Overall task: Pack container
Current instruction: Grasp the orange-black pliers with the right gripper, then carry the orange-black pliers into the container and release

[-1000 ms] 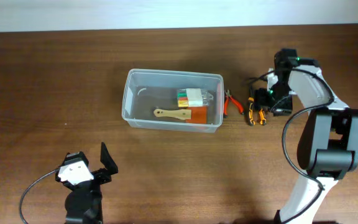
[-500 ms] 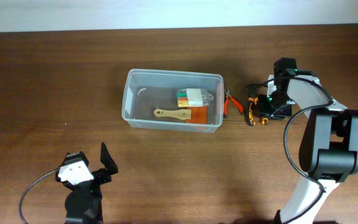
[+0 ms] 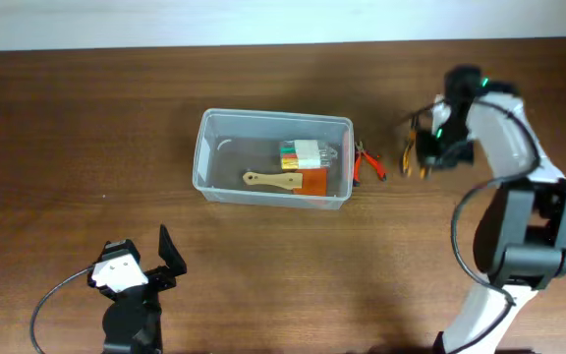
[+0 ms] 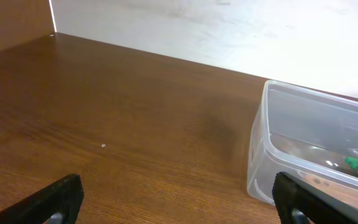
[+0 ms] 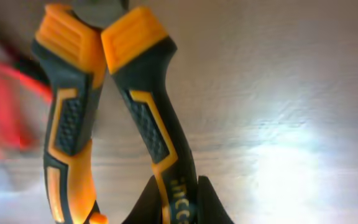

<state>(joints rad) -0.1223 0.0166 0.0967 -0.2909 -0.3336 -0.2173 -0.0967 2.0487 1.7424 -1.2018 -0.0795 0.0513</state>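
Note:
My right gripper has the orange-and-black pliers. It will let go of them on the bin's bottom just behind the wooden-handled brush (image 3: 250, 164).
The container (image 3: 200, 157) is a clear plastic bin at mid-table, and its near corner (image 4: 261, 163) shows in the left wrist view. Inside lie a wooden-handled brush (image 3: 271, 181), an orange block (image 3: 314, 182) and a pack of coloured bits (image 3: 301, 154). Right of the bin, my right gripper (image 3: 424, 151) is shut on one handle of the orange-and-black pliers (image 3: 408, 157). In the right wrist view the pliers (image 5: 138, 109) hang above the table, one handle pinched between the fingers of the right gripper (image 5: 176, 203). My left gripper (image 4: 176, 208) stands open over bare wood near the front left.
Red-handled pliers (image 3: 367, 165) lie on the table against the bin's right end, between the bin and the held pliers. A pale wall runs along the table's far edge (image 3: 283, 41).
The right gripper has closed on the orange-and-black pliers and raised them off the table, shifting slightly toward the far edge. The left arm has not moved.

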